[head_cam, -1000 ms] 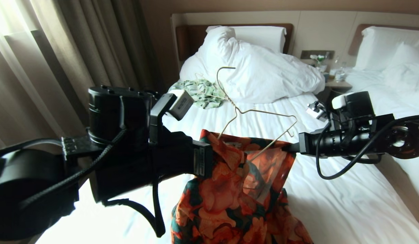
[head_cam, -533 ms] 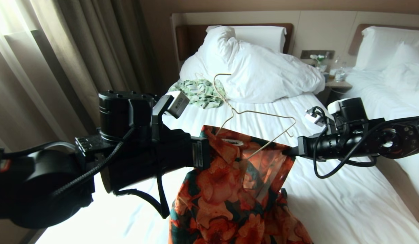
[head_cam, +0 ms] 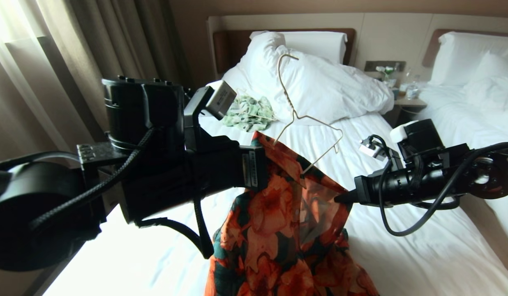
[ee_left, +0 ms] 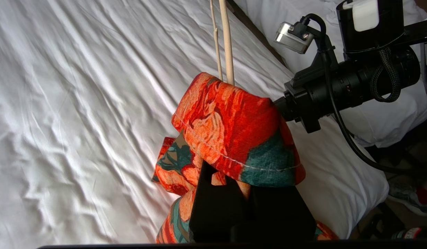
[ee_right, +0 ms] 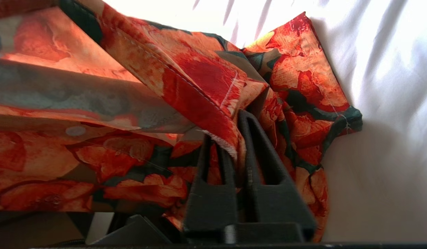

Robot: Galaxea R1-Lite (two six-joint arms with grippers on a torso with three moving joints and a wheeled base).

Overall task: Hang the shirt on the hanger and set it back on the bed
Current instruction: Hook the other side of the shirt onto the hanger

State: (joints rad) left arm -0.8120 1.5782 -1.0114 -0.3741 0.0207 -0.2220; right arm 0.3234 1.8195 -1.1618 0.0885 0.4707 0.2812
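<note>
The shirt's edge is pinched in a thick fold by my right gripper below the hanger's loose end, so next I take a thinner fold (ee_right: 256, 94) beside it with that gripper and lift.
The orange-flowered shirt (head_cam: 287, 230) hangs above the bed (head_cam: 406, 255), held up between my two grippers. The thin cream hanger (head_cam: 309, 123) stands tilted out of the shirt's collar, its hook up near the duvet and its lower part hidden under the cloth. My left gripper (head_cam: 258, 174) is shut on the shirt's collar-side fold (ee_left: 230, 128), right below the hanger wire (ee_left: 228, 41). The cloth hides whether it also pinches the wire. My right gripper (head_cam: 339, 198) is shut on the edge of the shirt (ee_right: 199, 86) at the other side, its fingers (ee_right: 258, 145) closed on the fabric.
A pale green-and-white shirt (head_cam: 249, 113) lies crumpled by the bunched duvet (head_cam: 328, 90). Curtains (head_cam: 73, 61) hang along the left. A nightstand (head_cam: 404, 96) with bottles stands between this bed and a second bed (head_cam: 476, 86) at the right.
My left gripper has lifted and shifted right, tipping the hanger more upright so that its hook rose. My right gripper has sunk a little. Both keep their hold on the shirt.
</note>
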